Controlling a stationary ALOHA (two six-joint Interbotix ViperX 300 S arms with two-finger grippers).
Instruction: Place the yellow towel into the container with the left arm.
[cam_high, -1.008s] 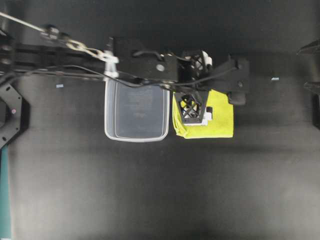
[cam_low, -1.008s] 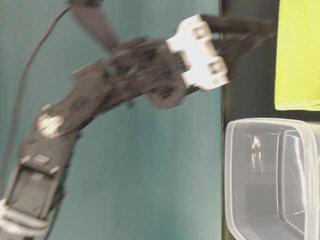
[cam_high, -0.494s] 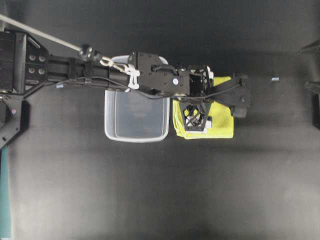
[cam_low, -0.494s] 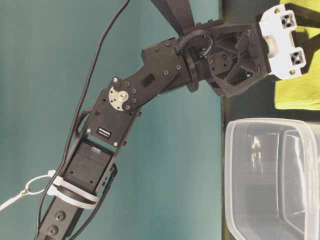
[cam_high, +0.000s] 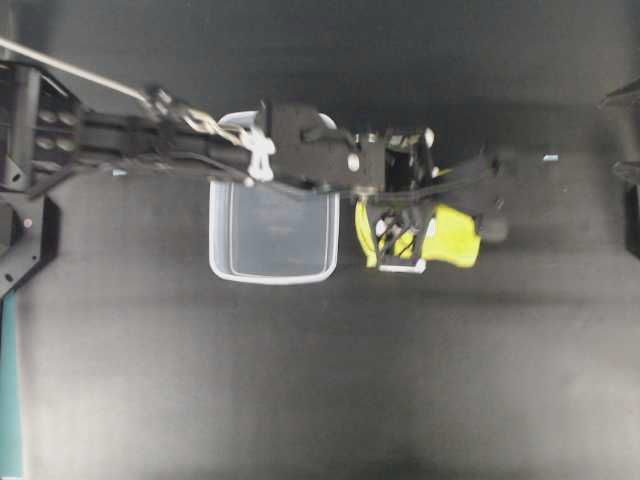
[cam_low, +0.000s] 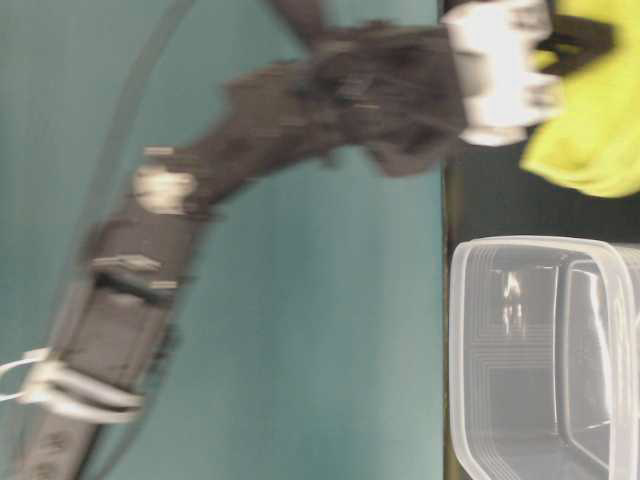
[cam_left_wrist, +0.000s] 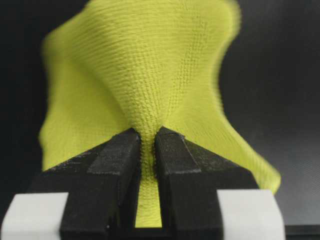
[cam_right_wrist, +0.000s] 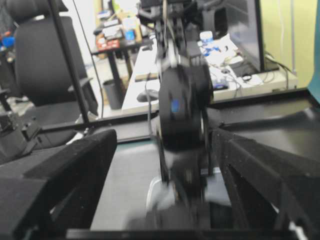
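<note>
Next, the left gripper needs to bring the yellow towel back over the clear container (cam_high: 276, 213) before releasing it. The towel is now held beyond the container, not above it.
The yellow towel (cam_high: 452, 236) is bunched and pulled up off the black table, just right of the container (cam_high: 272, 236). My left gripper (cam_high: 398, 238) is shut on it. In the left wrist view the two fingers (cam_left_wrist: 148, 134) pinch a ridge of the towel (cam_left_wrist: 150, 65), which hangs in a cone beyond them. The table-level view shows the towel (cam_low: 590, 140) raised beyond the clear, empty container (cam_low: 540, 350). My right gripper (cam_high: 622, 135) rests at the right edge, open and empty, with its fingers wide apart in the right wrist view (cam_right_wrist: 165, 165).
The left arm (cam_high: 180, 150) reaches across the container's far rim from the left. A small tape mark (cam_high: 550, 158) lies on the mat at the right. The left arm shows blurred in the right wrist view (cam_right_wrist: 182, 110).
My left gripper has closed on the towel and lifted it; the flat square is now bunched and narrower. The arm is blurred with motion. The right arm has not moved.
</note>
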